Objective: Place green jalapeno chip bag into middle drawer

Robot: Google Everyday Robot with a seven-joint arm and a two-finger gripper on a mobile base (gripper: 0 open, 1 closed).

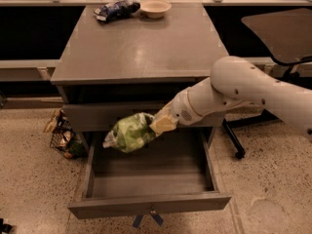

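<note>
The green jalapeno chip bag, now held over the open middle drawer, will be put down by my gripper on the middle of the drawer's bare bottom (151, 166), behind the blue tape.
The green jalapeno chip bag (129, 132) is a glossy green foil bag held in the air over the left back part of the open middle drawer (149, 204). My gripper (157, 126) is shut on the bag's right end, and my white arm reaches in from the right. The drawer is pulled far out, its grey inside is bare, and blue tape strips show under its front edge by the small knob.
A grey cabinet (141, 48) carries a dark blue snack bag (115, 9) and a beige bowl (155, 8) at its back edge. A wire basket of snacks (62, 136) sits on the floor to the left. A dark chair (282, 33) stands to the right.
</note>
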